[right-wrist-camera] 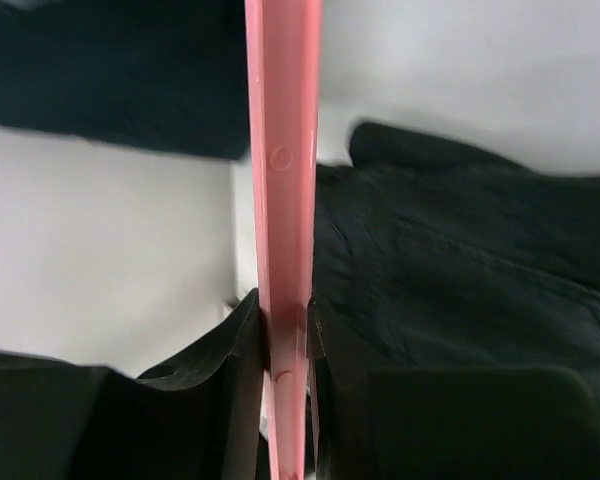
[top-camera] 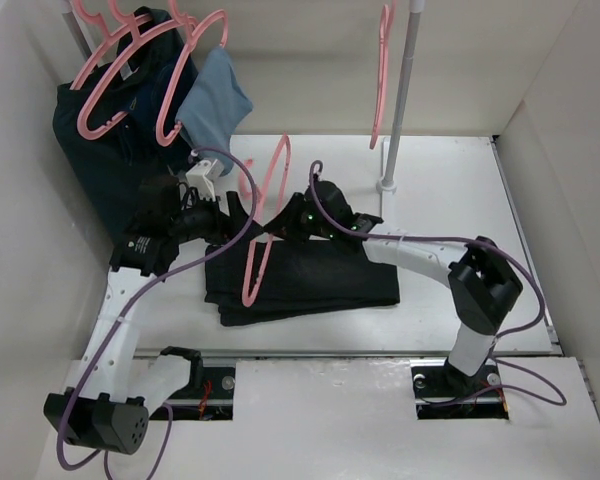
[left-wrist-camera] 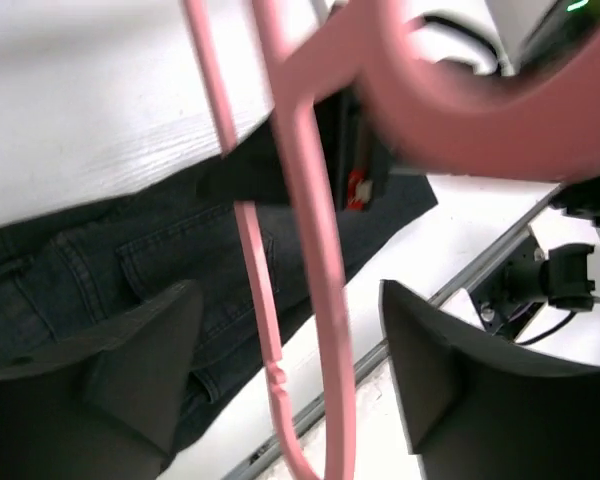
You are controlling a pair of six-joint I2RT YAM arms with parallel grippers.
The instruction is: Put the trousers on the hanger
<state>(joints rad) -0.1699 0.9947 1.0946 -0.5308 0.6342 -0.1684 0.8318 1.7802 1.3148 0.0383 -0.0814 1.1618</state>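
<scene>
The robot's right gripper is shut on the hanger's bar, so its left gripper should take the hanger by its hook (top-camera: 245,182) and free the right gripper for the trousers.
The black trousers (top-camera: 300,280) lie folded on the table between the arms; they also show in the left wrist view (left-wrist-camera: 90,270) and the right wrist view (right-wrist-camera: 460,270). A pink hanger (top-camera: 265,215) is held tilted above their left part. My right gripper (top-camera: 285,222) is shut on one bar of the hanger (right-wrist-camera: 283,150), with the bar clamped between its fingers (right-wrist-camera: 230,345). My left gripper (top-camera: 235,215) is open; two bars of the hanger (left-wrist-camera: 325,300) pass between its spread fingers (left-wrist-camera: 130,370) without touching them.
Three pink hangers (top-camera: 110,80) hang at the back left with a dark navy garment (top-camera: 100,150) and a light-blue cloth (top-camera: 215,100). Another pink hanger (top-camera: 383,70) hangs by a white pole (top-camera: 400,100). White walls enclose the table (top-camera: 460,200).
</scene>
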